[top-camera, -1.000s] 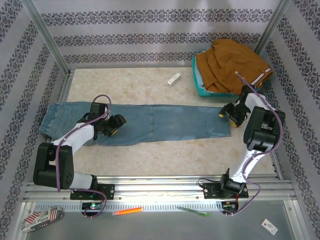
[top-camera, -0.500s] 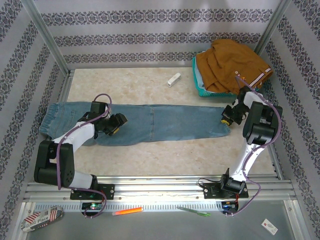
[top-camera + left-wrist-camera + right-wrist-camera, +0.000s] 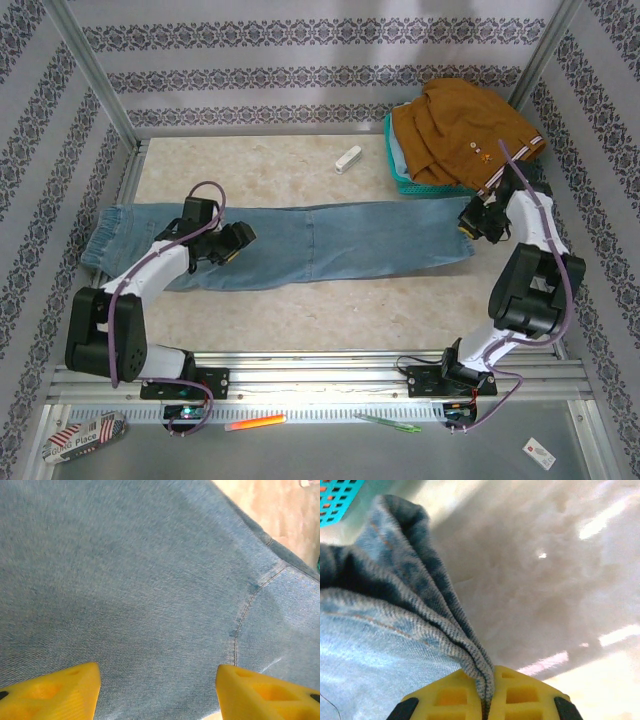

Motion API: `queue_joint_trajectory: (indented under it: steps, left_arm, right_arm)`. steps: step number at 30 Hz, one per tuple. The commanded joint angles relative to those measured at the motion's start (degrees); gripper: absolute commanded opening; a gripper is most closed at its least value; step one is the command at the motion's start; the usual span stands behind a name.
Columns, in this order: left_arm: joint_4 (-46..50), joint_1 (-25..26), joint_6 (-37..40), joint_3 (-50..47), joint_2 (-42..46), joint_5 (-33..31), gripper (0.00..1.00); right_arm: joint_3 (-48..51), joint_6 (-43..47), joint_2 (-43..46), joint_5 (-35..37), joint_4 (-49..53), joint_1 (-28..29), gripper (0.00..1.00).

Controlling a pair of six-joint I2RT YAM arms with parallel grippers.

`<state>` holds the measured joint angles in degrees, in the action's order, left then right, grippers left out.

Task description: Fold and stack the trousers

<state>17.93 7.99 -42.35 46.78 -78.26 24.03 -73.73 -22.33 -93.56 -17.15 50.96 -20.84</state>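
The robot's right gripper will release the trousers' lifted end on the flat denim (image 3: 260, 240) beside the left gripper's fingertips.
The light blue denim trousers (image 3: 330, 245) lie stretched left to right across the beige table, gathered waistband at the far left. My right gripper (image 3: 474, 222) is shut on the trousers' right end, the denim edge (image 3: 475, 655) pinched between its yellow fingers (image 3: 520, 695) and lifted off the table. My left gripper (image 3: 232, 245) hovers open just above the left half of the trousers (image 3: 150, 580), its yellow fingertips (image 3: 55, 692) spread wide with only flat cloth below.
A teal basket (image 3: 410, 178) holding brown clothing (image 3: 462, 128) stands at the back right, close to my right gripper. A small white object (image 3: 347, 159) lies at the back centre. Patterned walls enclose the table on three sides.
My right gripper has closed on the trousers' right end and pulled it up and to the right, toward the basket. The left gripper has shifted slightly back over the cloth.
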Motion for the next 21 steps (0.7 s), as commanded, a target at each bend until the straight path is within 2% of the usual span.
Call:
queue_joint_trajectory:
  steps: [1, 5, 7, 10, 15, 21]
  left_arm:
    - [4.4, 2.1, 2.5, 2.7, 3.2, -3.7, 0.63]
    - [5.8, 3.4, 2.9, 3.2, 4.0, -4.5, 0.63]
    - [6.6, 3.5, 3.4, 3.1, 4.0, -5.3, 0.63]
    - [6.9, 3.5, 3.7, 2.2, 3.9, -6.9, 0.64]
    - [7.4, 3.5, 3.8, 1.8, 3.6, -7.3, 0.65]
    - [9.7, 3.4, 5.0, 3.2, 3.7, -8.1, 0.68]
  right_arm:
    - [-3.1, -0.4, 1.5, 6.8, 2.4, -2.2, 0.00]
    - [-4.7, -0.9, 4.1, 5.2, 3.8, 0.3, 0.00]
    - [-6.1, -0.5, 4.9, 5.0, 5.7, 4.1, 0.00]
    - [-7.8, -1.1, 5.5, 6.6, 8.3, 12.9, 0.00]
    - [-10.5, -7.0, 5.8, 8.2, 8.3, 29.2, 0.00]
    - [-19.4, -16.2, -1.6, 9.1, 5.1, 48.0, 0.00]
